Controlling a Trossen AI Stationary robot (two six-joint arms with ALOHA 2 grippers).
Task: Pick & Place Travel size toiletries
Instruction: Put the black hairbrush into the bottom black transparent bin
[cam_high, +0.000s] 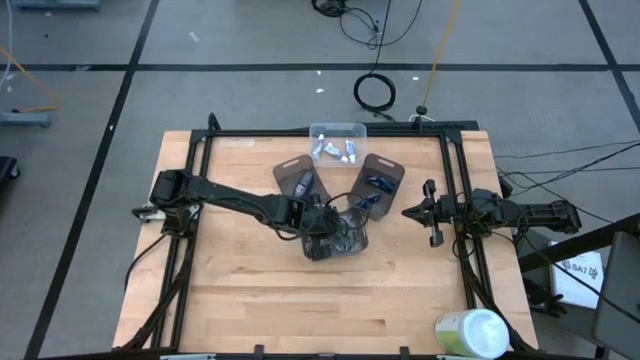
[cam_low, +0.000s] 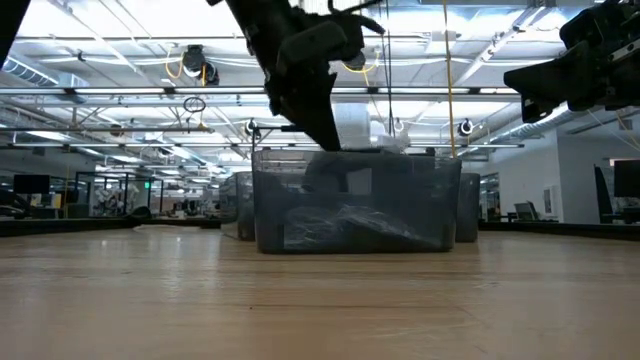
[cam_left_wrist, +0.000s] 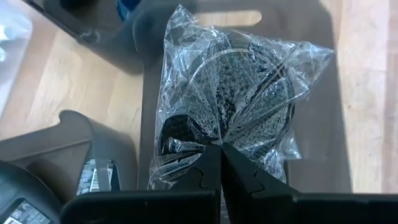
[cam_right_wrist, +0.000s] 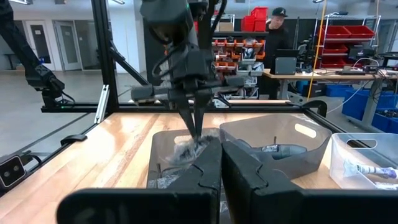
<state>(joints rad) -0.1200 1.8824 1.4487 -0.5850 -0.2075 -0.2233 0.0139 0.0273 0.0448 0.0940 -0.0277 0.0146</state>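
Next, my left gripper lets go of the clear bag on the bottom of the smoky-grey tray (cam_high: 335, 236) (cam_left_wrist: 245, 112) nearest the table's near edge.
A clear plastic bag (cam_left_wrist: 239, 93) holding dark-grey round discs sits inside the smoky-grey tray (cam_high: 345, 246) at the table's middle. My left gripper (cam_left_wrist: 221, 149) reaches down into that tray and is shut on the bag; in the low view the left gripper (cam_low: 325, 135) dips behind the tray's rim. Two more grey trays stand farther back: one (cam_high: 300, 178) holds an oval stick, the other (cam_high: 378, 180) holds dark-blue mini bottles. A clear tray (cam_high: 338, 143) holds white tubes. My right gripper (cam_high: 432, 212) waits shut at the table's right side, touching nothing. My left gripper pinches the clear bag at its near edge (cam_left_wrist: 214, 140), where the film gathers into folds, between its two fingers (cam_left_wrist: 208, 171). The fingers slant down into the tray from the table's left. The bag spreads out below them inside the tray (cam_low: 370, 225).
A big pale-green-and-white round container (cam_high: 472, 335) lies at the table's near right corner. A black frame (cam_high: 330, 132) runs along the table's far edge and sides. Bare wood (cam_high: 260, 300) lies between the trays and the near edge. A person (cam_right_wrist: 278, 25) stands in the room beyond.
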